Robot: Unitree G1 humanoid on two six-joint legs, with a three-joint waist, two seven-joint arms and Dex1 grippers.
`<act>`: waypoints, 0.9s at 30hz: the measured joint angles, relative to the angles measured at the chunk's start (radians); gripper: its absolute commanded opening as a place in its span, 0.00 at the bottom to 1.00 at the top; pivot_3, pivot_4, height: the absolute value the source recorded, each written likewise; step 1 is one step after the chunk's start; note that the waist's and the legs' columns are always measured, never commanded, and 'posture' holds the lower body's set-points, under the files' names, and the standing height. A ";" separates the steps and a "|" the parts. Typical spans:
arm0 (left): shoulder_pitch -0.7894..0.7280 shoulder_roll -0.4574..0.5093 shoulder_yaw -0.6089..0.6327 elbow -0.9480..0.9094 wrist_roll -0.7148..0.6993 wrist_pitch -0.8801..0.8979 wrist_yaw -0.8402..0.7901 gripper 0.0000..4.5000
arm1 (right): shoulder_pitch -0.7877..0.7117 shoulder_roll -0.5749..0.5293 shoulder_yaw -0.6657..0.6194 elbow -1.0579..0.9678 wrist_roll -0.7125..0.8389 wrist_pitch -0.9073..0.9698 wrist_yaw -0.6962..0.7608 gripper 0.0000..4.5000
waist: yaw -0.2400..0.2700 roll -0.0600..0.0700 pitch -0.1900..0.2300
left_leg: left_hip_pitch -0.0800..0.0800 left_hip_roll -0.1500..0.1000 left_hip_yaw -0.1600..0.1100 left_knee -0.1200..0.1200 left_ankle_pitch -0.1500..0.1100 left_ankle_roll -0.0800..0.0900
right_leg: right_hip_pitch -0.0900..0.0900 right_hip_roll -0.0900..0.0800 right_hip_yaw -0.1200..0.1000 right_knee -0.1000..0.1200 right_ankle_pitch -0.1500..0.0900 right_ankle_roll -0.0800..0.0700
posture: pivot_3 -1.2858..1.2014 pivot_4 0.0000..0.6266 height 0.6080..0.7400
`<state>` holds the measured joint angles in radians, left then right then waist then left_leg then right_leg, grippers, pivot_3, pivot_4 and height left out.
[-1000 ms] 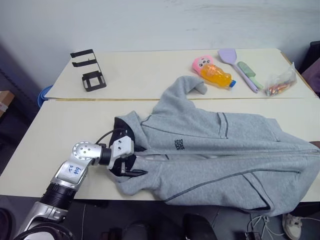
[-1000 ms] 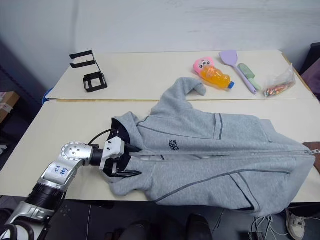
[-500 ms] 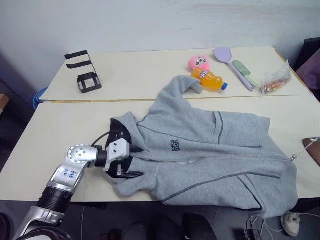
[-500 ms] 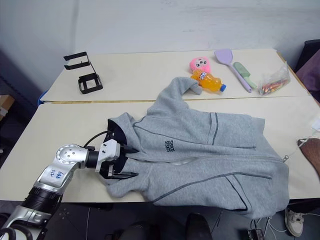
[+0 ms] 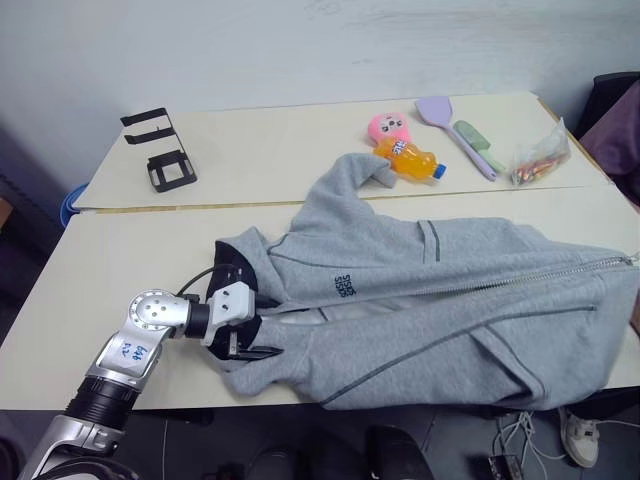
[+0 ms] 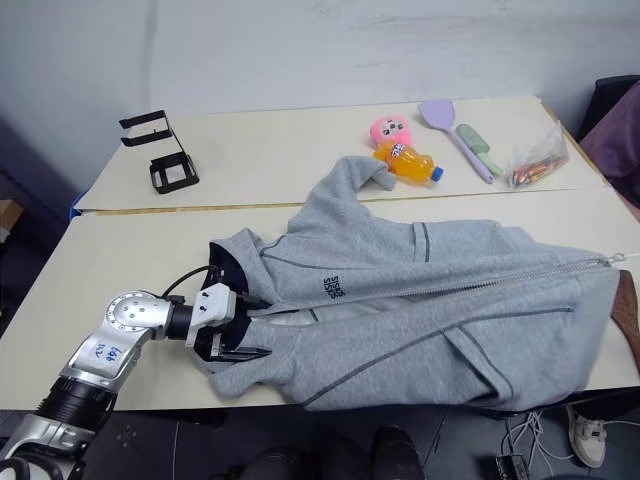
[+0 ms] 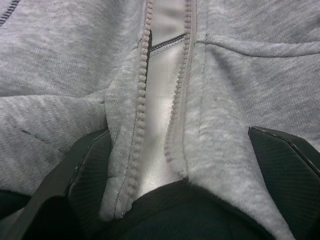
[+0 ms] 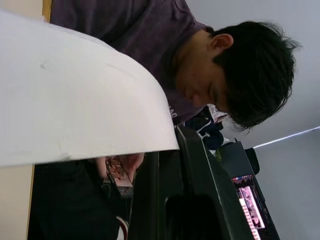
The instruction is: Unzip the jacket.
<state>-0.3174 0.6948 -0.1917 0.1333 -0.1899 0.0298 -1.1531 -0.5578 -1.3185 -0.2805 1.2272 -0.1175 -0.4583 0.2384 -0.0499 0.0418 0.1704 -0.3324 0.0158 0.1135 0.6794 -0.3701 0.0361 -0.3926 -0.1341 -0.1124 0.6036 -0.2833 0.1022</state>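
Next, my right gripper lets go of the white zipper strip on the near table (image 5: 574,281) by the end of the jacket's hem.
The light grey hooded jacket (image 5: 420,290) lies across the near table with its hood and collar toward the left. Its silver zipper (image 5: 500,285) runs in a straight line up to the right edge, where the hem end is lifted. My left gripper (image 5: 262,328) sits at the collar and is open, one finger on each side of the bunched collar fabric. In the left wrist view the two rows of zipper teeth (image 7: 142,100) stand parted, with pale lining between them. The left gripper (image 7: 177,131) straddles them there, above the dark hood lining (image 7: 175,210).
On the far table stand a black wire stand (image 5: 160,150), a pink toy (image 5: 385,126), an orange bottle (image 5: 408,158), a purple spatula (image 5: 445,120), a green brush (image 5: 478,145) and a snack bag (image 5: 540,160). A person (image 8: 210,65) leans beside the table corner (image 8: 75,100).
The jacket's right end has risen and been drawn taut toward the right, straightening the zipper line. The left gripper has stayed at the collar. The camera has shifted.
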 measured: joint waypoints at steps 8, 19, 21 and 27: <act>-0.022 0.001 -0.018 0.040 0.000 -0.034 -0.013 1.00 | -0.158 0.064 0.072 0.005 -0.009 -0.011 0.193 0.00 | 0.001 -0.001 -0.002 | 0.000 0.000 -0.001 0.000 0.000 0.000 | 0.002 0.001 -0.001 0.000 0.000 0.000 | 0.52 0.24 1.00; -0.022 0.055 -0.031 0.040 0.000 -0.049 -0.050 1.00 | -0.125 0.028 0.103 0.066 -0.051 0.025 -0.052 0.00 | -0.010 0.004 -0.002 | 0.012 0.000 0.007 -0.015 0.001 -0.003 | 0.004 0.001 0.005 0.000 -0.002 -0.002 | 0.52 0.24 1.00; -0.022 0.056 -0.034 0.041 0.000 -0.049 -0.051 1.00 | -0.127 0.027 0.111 0.066 -0.063 0.025 -0.098 0.00 | -0.011 0.003 -0.002 | 0.015 0.000 0.007 -0.016 0.001 -0.004 | 0.007 0.002 0.006 -0.001 -0.002 -0.002 | 0.52 0.24 1.00; -0.024 0.056 -0.034 0.041 0.000 -0.048 -0.058 1.00 | -0.131 0.027 0.110 0.073 -0.070 0.066 -0.179 0.00 | -0.007 0.004 -0.002 | 0.015 0.000 0.007 -0.016 0.002 -0.005 | 0.002 0.002 0.006 0.001 -0.002 -0.002 | 0.52 0.24 1.00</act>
<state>-0.3416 0.7506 -0.2258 0.1744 -0.1895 -0.0186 -1.2106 -0.6892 -1.2917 -0.1704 1.3006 -0.1878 -0.3928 0.0589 -0.0566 0.0458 0.1683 -0.3178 0.0158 0.1209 0.6635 -0.3678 0.0315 -0.3906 -0.1324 -0.1065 0.6045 -0.2857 0.0999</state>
